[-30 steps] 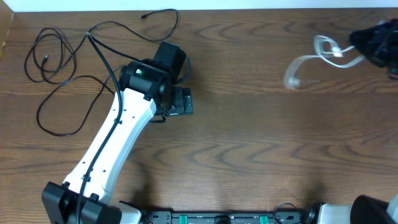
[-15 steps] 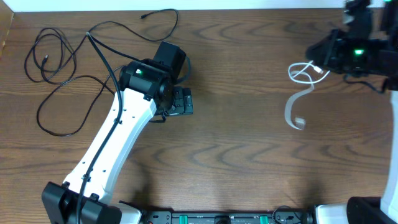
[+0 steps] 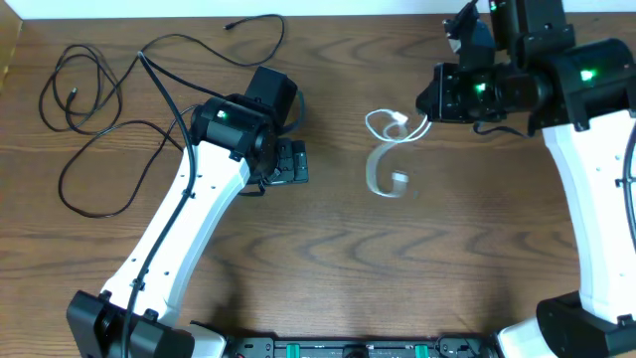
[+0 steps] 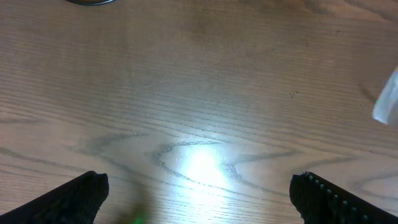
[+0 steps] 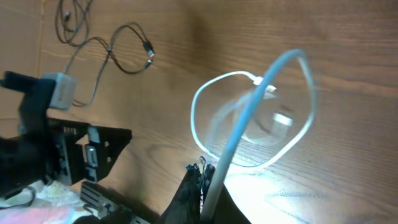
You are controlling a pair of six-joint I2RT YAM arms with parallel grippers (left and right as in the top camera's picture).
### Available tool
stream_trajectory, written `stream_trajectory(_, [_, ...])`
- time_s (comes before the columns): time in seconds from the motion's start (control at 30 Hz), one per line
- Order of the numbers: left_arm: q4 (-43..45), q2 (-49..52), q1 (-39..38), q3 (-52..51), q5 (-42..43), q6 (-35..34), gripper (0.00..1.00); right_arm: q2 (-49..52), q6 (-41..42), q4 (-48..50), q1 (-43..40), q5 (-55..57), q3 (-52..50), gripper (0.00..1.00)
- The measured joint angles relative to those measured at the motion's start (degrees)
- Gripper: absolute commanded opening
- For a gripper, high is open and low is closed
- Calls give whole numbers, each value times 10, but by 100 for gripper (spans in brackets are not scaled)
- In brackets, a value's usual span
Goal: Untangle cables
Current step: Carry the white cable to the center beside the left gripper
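Next, my right gripper lets go of the white cable on the bare wood (image 3: 346, 181) next to my open left gripper.
A short white cable (image 3: 383, 149) hangs looped from my right gripper (image 3: 433, 102) over the middle of the table, its plug end near the wood. In the right wrist view the right gripper (image 5: 208, 177) is shut on the white cable (image 5: 249, 106). Long thin black cable (image 3: 99, 89) lies in loops at the far left of the table. It also shows small in the right wrist view (image 5: 118, 53). My left gripper (image 3: 288, 161) is open and empty over bare wood, right of the black cable. Its fingers (image 4: 199, 196) are spread wide apart in the left wrist view.
The left arm (image 3: 189, 219) stretches from the front left corner toward the middle. The right arm (image 3: 586, 179) runs along the right side. The table's far edge (image 3: 328, 14) meets a white wall.
My right gripper has carried the white cable from the far right edge leftward toward the table's middle. The left arm and black cable have not moved.
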Motion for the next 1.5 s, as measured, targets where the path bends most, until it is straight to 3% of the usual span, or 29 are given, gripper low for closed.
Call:
stream_trajectory(0.43, [0,0,0,0,0,0,98,9,-31,-40,5,40,-34,1])
stream_trajectory(0.9, [0,0,0,0,0,0,98,11,-34,111,77,7,-207,1])
stream_trajectory(1.27, [0,0,0,0,0,0,98,12,-19,234,97,-94,-213,1])
stream_trajectory(1.5, [0,0,0,0,0,0,98,12,-9,220,74,-110,-201,1])
